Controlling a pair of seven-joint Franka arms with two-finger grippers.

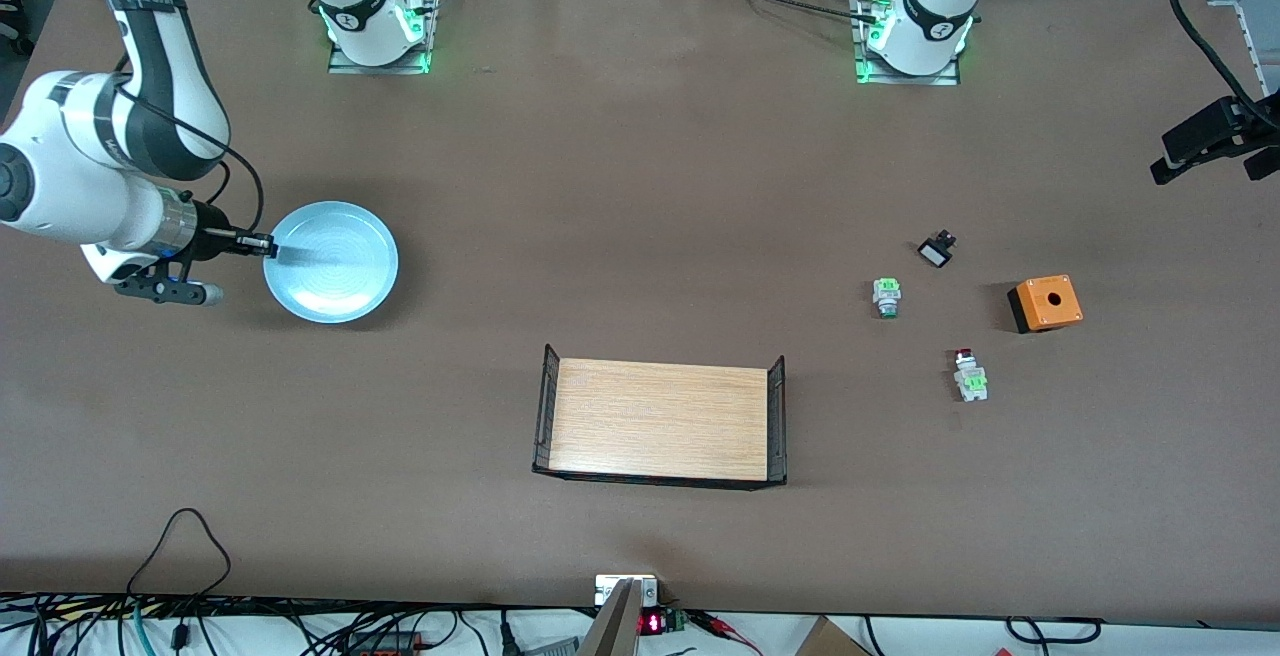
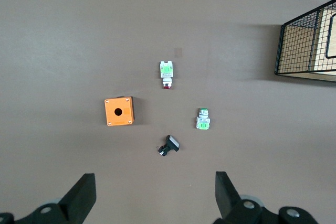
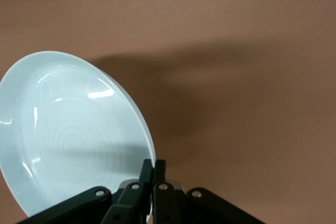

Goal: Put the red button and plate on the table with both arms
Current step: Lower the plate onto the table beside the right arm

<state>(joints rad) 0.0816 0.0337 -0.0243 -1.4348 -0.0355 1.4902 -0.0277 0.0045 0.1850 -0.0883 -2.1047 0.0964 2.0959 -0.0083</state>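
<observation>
My right gripper needs to release the light blue plate on the bare brown tabletop (image 1: 351, 254), in the space between the base of its arm and the wooden tray.
The light blue plate (image 1: 330, 261) (image 3: 68, 135) is at the right arm's end of the table (image 1: 640, 186), tilted, with its shadow on the brown top. My right gripper (image 1: 268, 246) (image 3: 155, 166) is shut on the plate's rim. The red button (image 1: 968, 373) (image 2: 167, 72) lies on the table toward the left arm's end, with a dark red cap, a white body and a green block. My left gripper (image 1: 1210, 151) (image 2: 155, 182) hangs open and empty high over that end of the table, above the small parts.
Near the red button lie a green-white part (image 1: 886, 296) (image 2: 202, 119), a small black piece (image 1: 937, 250) (image 2: 169, 145) and an orange box (image 1: 1045, 302) (image 2: 119, 112). A wooden tray with black mesh ends (image 1: 662, 419) (image 2: 310, 40) stands mid-table, nearer the front camera.
</observation>
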